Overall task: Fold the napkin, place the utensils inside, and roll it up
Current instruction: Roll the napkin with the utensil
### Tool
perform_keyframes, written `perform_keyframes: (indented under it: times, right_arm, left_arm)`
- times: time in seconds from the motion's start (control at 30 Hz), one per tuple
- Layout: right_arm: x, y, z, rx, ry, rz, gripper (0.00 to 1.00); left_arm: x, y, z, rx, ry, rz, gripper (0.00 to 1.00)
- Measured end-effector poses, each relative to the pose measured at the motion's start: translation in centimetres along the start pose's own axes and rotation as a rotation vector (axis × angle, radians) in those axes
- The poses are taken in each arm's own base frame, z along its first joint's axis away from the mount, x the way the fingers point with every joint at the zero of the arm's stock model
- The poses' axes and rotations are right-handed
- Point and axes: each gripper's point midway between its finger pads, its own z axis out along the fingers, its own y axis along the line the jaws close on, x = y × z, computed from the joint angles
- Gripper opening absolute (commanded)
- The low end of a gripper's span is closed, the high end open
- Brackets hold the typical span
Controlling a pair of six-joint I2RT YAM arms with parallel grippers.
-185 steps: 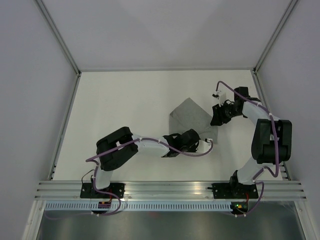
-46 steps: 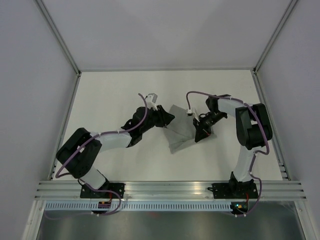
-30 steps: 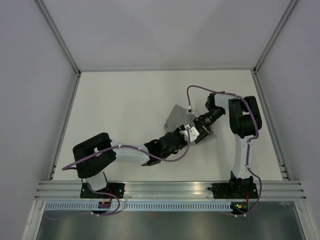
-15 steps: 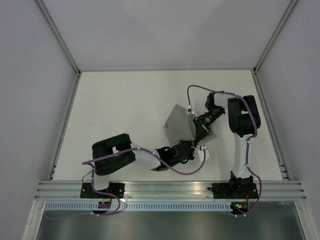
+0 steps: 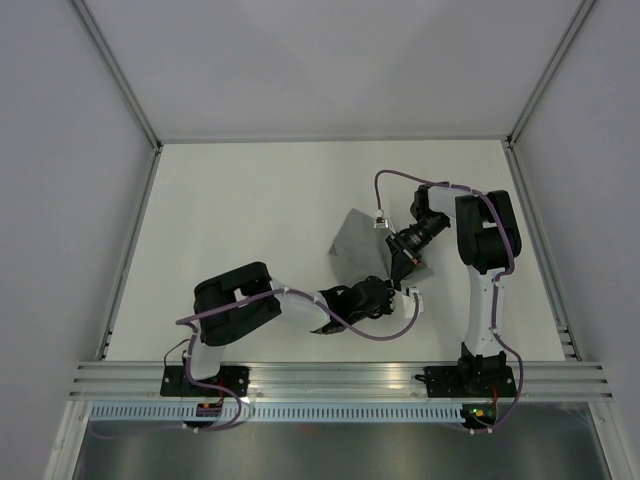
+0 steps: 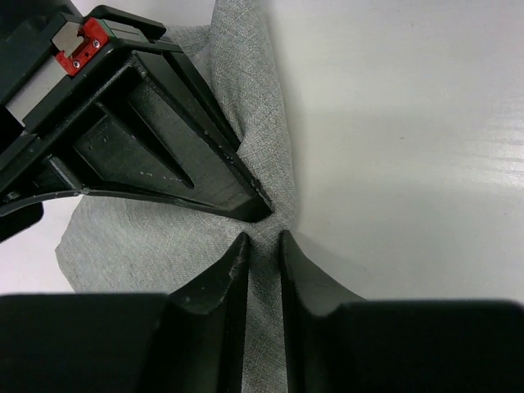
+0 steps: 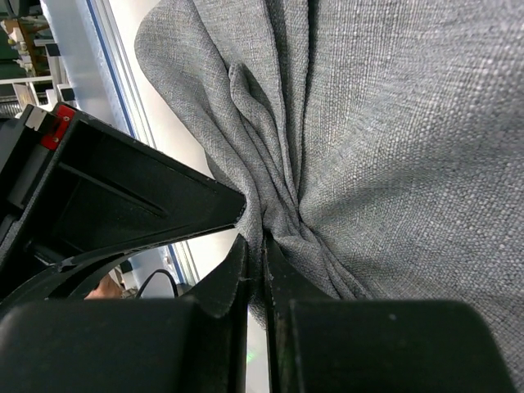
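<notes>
My right gripper is holding bunched folds, so my left gripper will hold the napkin's fold while my right gripper opens and takes the napkin by its smoother folded edge [image 6: 274,155].
The grey napkin [image 5: 358,245] lies partly lifted right of the table's middle, bunched at its near right corner. My right gripper [image 5: 405,264] is shut on that corner; in the right wrist view gathered folds of the napkin [image 7: 393,123] run into the right gripper [image 7: 254,241]. My left gripper [image 5: 396,283] meets it from the near side. In the left wrist view the left gripper [image 6: 262,239] has its jaws pinched on a ridge of the napkin [image 6: 155,246], tip to tip with the right gripper [image 6: 164,147]. The utensils are out of view.
The white table [image 5: 230,220] is bounded by grey walls at the back and sides. An aluminium rail [image 5: 340,375] with both arm bases runs along the near edge. The left arm's purple cable [image 5: 400,320] loops just near of the grippers.
The left arm swung from the napkin's left side round to its near right corner, and its jaws narrowed onto the cloth. The right gripper moved left and nearer, came down and shut on the cloth.
</notes>
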Motion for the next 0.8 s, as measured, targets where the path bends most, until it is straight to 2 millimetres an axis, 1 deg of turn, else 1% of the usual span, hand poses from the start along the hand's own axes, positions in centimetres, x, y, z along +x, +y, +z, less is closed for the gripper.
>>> perform_keyframes:
  times: [0.03, 0.13, 0.2, 0.23, 0.27, 0.33, 0.37, 0.43, 0.47, 0.57, 0.63, 0.67, 0.73, 0.8]
  right_arm:
    - [0.0, 0.0, 0.0, 0.002, -0.001, -0.001, 0.0]
    - [0.0, -0.2, -0.2, 0.007, 0.0, 0.003, 0.0]
    - [0.1, -0.2, -0.3, 0.009, 0.0, 0.005, 0.0]
    - [0.1, -0.3, -0.3, 0.011, 0.0, 0.007, 0.02]
    - [0.1, -0.3, -0.3, 0.012, 0.001, 0.01, 0.09]
    - [0.1, -0.3, -0.5, 0.02, 0.001, 0.01, 0.19]
    - [0.1, -0.3, -0.6, 0.029, 0.001, 0.011, 0.28]
    - [0.0, 0.0, -0.8, 0.048, -0.004, 0.014, 0.36]
    - [0.0, 0.1, -1.0, 0.067, -0.008, 0.005, 0.43]
    - [-0.3, 0.4, -1.8, 0.155, -0.032, -0.037, 0.51]
    - [-1.1, 0.4, -3.0, 0.245, -0.077, -0.084, 0.53]
    - [-1.9, 0.1, -3.8, 0.307, -0.116, -0.124, 0.53]
    - [-3.9, -0.5, -6.2, 0.434, -0.21, -0.194, 0.54]
    - [-5.6, -0.7, -9.0, 0.545, -0.311, -0.232, 0.53]
  left_arm:
    - [0.1, 0.1, 0.1, 0.007, 0.002, -0.003, 0.16]
    - [-0.1, 0.2, 0.3, 0.039, 0.003, -0.011, 0.06]
    - [-0.2, 0.2, 0.4, 0.072, 0.006, -0.017, 0.02]
    - [-0.2, 0.1, 0.5, 0.092, 0.007, -0.022, 0.02]
    - [-0.3, 0.1, 0.5, 0.107, 0.01, -0.03, 0.02]
    - [-0.4, 0.1, 0.6, 0.149, 0.017, -0.051, 0.02]
    - [-0.5, 0.1, 0.7, 0.171, 0.017, -0.064, 0.02]
    - [-0.6, 0.2, 0.7, 0.214, 0.019, -0.103, 0.02]
    - [-0.7, 0.3, 0.8, 0.234, 0.017, -0.127, 0.02]
    - [-0.8, 0.6, 0.9, 0.289, 0.014, -0.198, 0.02]
    - [-0.8, 0.8, 1.0, 0.322, 0.016, -0.255, 0.02]
    - [-0.8, 0.8, 1.0, 0.341, 0.019, -0.285, 0.02]
    - [-1.1, 0.6, 1.0, 0.385, 0.028, -0.341, 0.02]
    - [-1.4, 0.4, 1.1, 0.431, 0.042, -0.397, 0.02]
